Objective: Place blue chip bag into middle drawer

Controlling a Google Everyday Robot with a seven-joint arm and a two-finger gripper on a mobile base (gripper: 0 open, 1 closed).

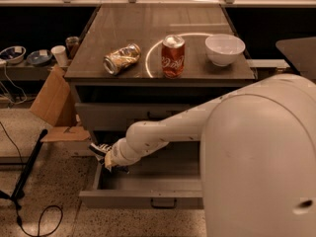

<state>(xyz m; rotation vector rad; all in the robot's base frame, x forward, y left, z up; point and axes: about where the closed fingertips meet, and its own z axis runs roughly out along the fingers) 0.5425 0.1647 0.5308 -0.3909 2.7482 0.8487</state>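
Observation:
My gripper will let go of the blue chip bag in the middle drawer's back corner [111, 150] nearest the cardboard box.
The middle drawer [133, 199] stands pulled out at the bottom of the grey cabinet, and its inside looks bare. My gripper [102, 153] hangs at the drawer's back left corner, just over the left wall. A small dark bag with white patches, the blue chip bag [98, 148], sticks out of its tip to the left, held off the floor. The white arm runs in from the right across the drawer and hides much of its right half.
On the cabinet top are a golden can [122, 58] on its side, an upright red soda can [173, 57] and a white bowl [224, 48]. The drawer front above [113, 115] is closed. A cardboard box [53, 102] and a black pole with cable [27, 174] stand at the left.

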